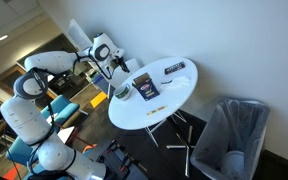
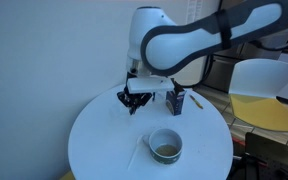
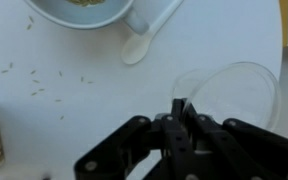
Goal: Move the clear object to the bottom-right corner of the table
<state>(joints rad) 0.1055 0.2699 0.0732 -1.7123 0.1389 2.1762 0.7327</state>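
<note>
My gripper has the clear object. It will let go of it on the white table (image 1: 136, 112) between the dark carton and the edge nearest my base.
The clear object (image 3: 230, 94) is a round see-through dish held in my gripper above the glossy white round table (image 3: 74, 110). In the wrist view my gripper (image 3: 181, 106) has its fingers closed together on the dish's near rim. In both exterior views the gripper (image 2: 134, 101) (image 1: 128, 70) is raised well above the table. The dish itself is too faint to make out in the exterior views.
A mug (image 2: 165, 146) with a white spoon (image 2: 144, 150) stands near the table's middle; both also show in the wrist view (image 3: 79, 10). A dark carton (image 2: 174, 100) stands beside the gripper. A flat dark packet (image 1: 177, 68) lies further along. A grey bin (image 1: 231, 135) stands on the floor.
</note>
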